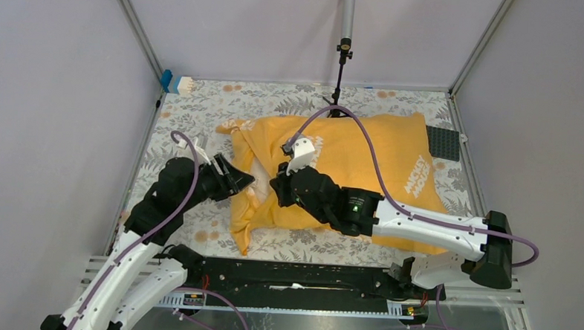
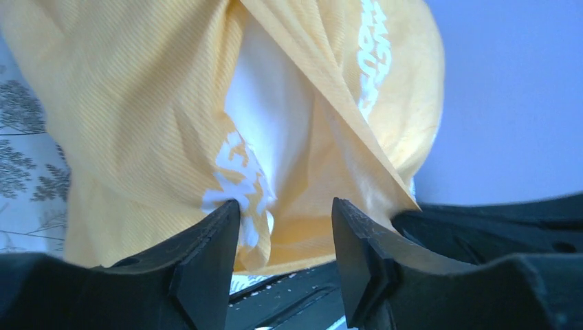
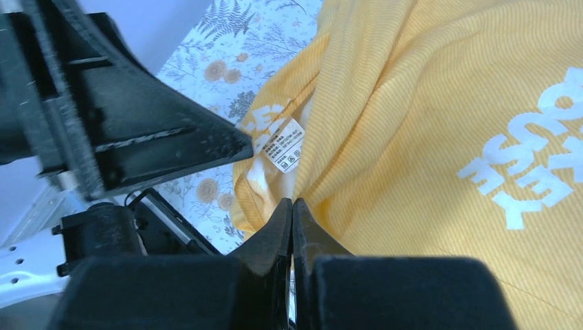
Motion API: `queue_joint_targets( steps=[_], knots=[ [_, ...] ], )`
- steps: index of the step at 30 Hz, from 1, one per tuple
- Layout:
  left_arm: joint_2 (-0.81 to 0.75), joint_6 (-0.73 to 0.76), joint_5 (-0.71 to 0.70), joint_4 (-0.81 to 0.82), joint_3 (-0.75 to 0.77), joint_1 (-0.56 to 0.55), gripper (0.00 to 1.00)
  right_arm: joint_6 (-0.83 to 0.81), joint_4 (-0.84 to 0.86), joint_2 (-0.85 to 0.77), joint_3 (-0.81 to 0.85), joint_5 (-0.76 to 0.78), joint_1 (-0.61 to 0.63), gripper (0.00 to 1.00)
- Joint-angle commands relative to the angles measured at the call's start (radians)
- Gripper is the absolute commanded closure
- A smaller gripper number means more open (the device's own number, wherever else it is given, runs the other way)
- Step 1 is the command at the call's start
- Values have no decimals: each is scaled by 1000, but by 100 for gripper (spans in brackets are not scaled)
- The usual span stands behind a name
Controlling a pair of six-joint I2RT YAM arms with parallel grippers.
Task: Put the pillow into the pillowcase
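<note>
The white pillow shows in the pillowcase's gaping opening, so my left gripper will pinch the loose flap's edge (image 2: 225, 117) and draw it across toward my right gripper.
The orange-yellow pillowcase (image 1: 363, 161) lies across the middle of the floral table, plump with the pillow inside. The white pillow (image 1: 253, 175) shows only at the case's left opening. In the left wrist view the pillow (image 2: 268, 117) sits between the parted flaps of the pillowcase (image 2: 137, 103). My left gripper (image 1: 234, 179) is open at that opening, and a hanging fold of the case lies between its fingers (image 2: 285, 216), touching the left finger. My right gripper (image 1: 279, 192) is shut on the pillowcase's edge (image 3: 292, 205) by the sewn-in label (image 3: 283, 144).
A black camera stand (image 1: 342, 63) rises at the back behind the case. A blue and white block (image 1: 175, 82) sits at the back left corner and a dark grid plate (image 1: 443, 142) at the right edge. A black rail (image 1: 291, 276) runs along the near edge. Grey walls enclose three sides.
</note>
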Motion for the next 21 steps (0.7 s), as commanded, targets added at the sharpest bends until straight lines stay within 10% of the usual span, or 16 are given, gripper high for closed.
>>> queue_joint_targets(
  steps=[1,16,21],
  knots=[
    [90,80,-95,-34,80,0,48,5,134,-77,-30,-52,-6,100],
    [72,101,210,8,149,-1,75,-2,98,-59,29,-47,-34,100],
    [64,142,-137,-182,227,-1,75,4,84,-56,38,-43,-36,100]
  ],
)
